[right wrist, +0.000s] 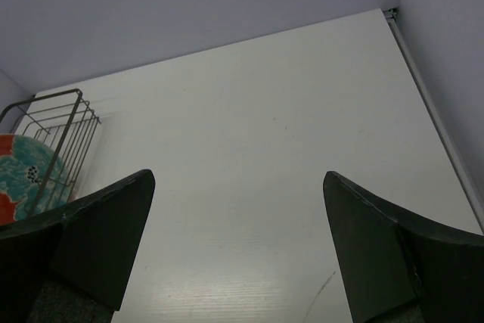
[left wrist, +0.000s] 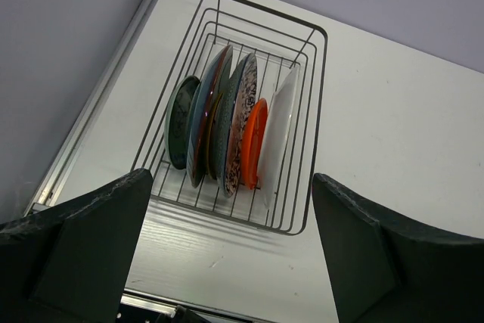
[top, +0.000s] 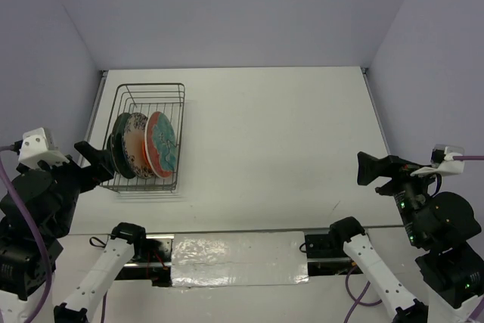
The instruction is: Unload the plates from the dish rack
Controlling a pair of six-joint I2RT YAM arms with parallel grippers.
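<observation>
Next, my left gripper should go to the top rim point(top: 153, 116) point(left wrist: 290, 82) of the red plate with teal flowers and close there.
The dish rack point(top: 183, 111) is a silver wire basket at the table's left. Several plates stand on edge in it. In the top view the red plate with teal flowers point(top: 161, 144) faces right, with the white-and-blue patterned plate point(top: 137, 146) and the dark teal plate point(top: 119, 146) behind it. The left wrist view shows the rack point(left wrist: 317, 111) from its near end, with a small orange plate point(left wrist: 253, 144) among the others. My left gripper point(top: 94, 160) point(left wrist: 233, 181) hangs open just short of the rack's near end. My right gripper point(top: 370, 169) point(right wrist: 238, 177) is open over bare table at the right, far from the rack point(right wrist: 45, 98).
A metal rail point(left wrist: 98, 100) runs along the table's left edge beside the rack. Grey walls close in the back and both sides. A foil-covered strip point(top: 234, 251) lies between the arm bases at the near edge.
</observation>
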